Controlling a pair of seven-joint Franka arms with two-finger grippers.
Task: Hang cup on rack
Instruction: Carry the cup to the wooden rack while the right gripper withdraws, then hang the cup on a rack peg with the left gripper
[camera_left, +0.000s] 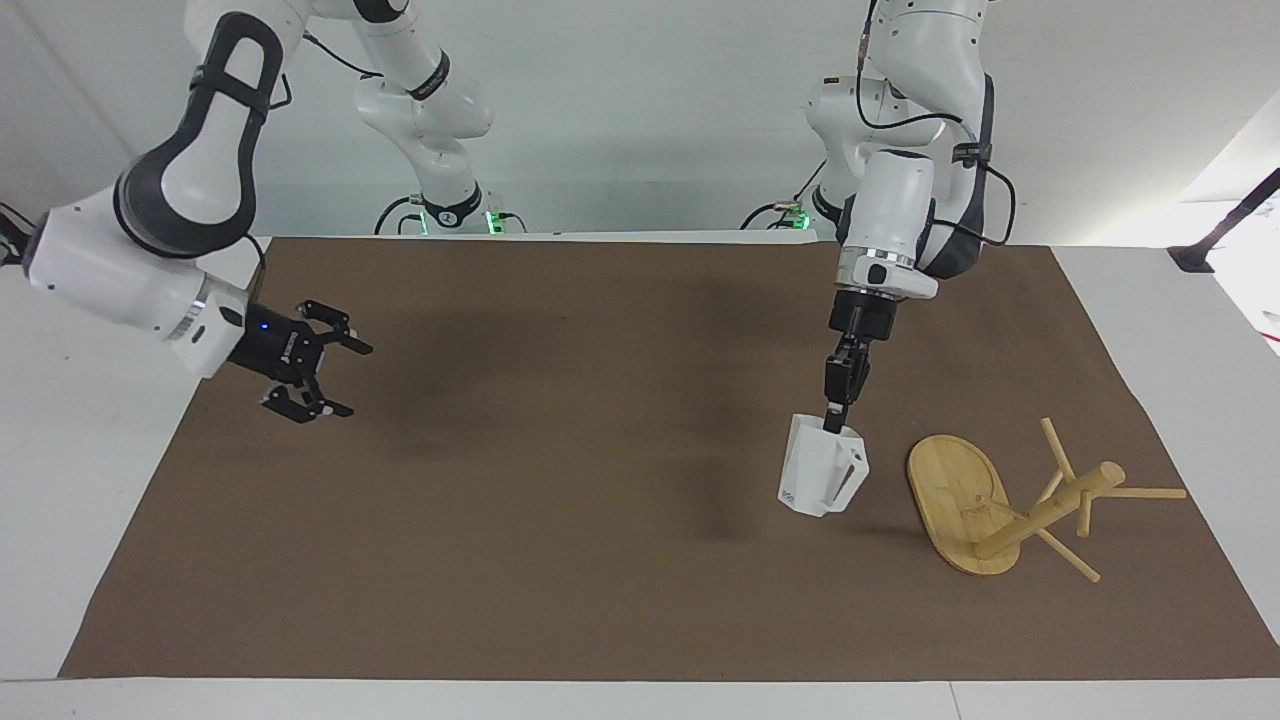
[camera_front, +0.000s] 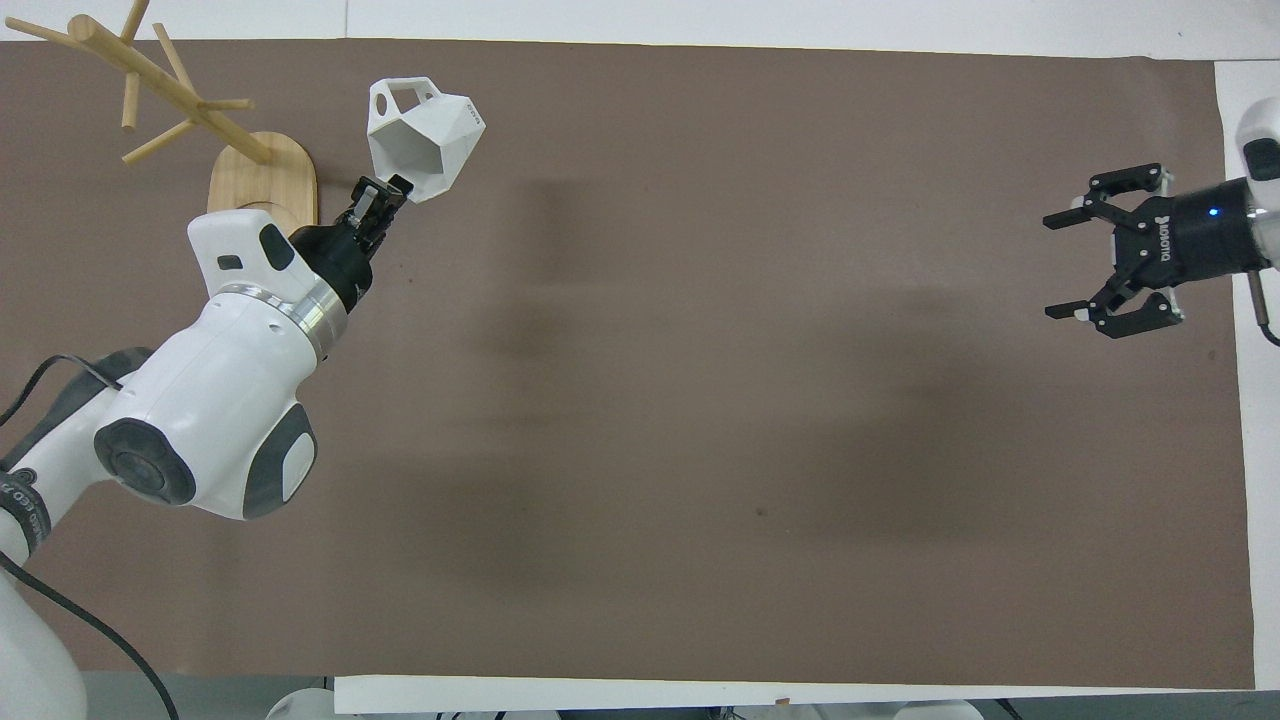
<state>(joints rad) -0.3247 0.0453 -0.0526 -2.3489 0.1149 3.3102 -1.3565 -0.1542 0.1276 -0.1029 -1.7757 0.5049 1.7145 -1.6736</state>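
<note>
I will release the white faceted cup from my left gripper on the short rack peg pointing (camera_front: 251, 139) toward my right gripper.
The white faceted cup (camera_left: 823, 468) hangs from my left gripper (camera_left: 833, 418), which is shut on its rim from above. The cup is low over the brown mat, beside the rack's base, toward the right arm's end from it. In the overhead view the cup (camera_front: 420, 140) is tilted, handle toward the rack, at the tip of my left gripper (camera_front: 385, 190). The bamboo rack (camera_left: 1040, 505) stands upright at the left arm's end, oval base (camera_front: 262, 175) flat on the mat, post and pegs (camera_front: 150, 70) rising above it. My right gripper (camera_left: 335, 380) is open and empty.
A brown mat (camera_left: 560, 500) covers the white table. My right gripper (camera_front: 1065, 265) hovers over the mat's edge at the right arm's end. A black clamp (camera_left: 1195, 258) sits on the table's corner near the left arm's base.
</note>
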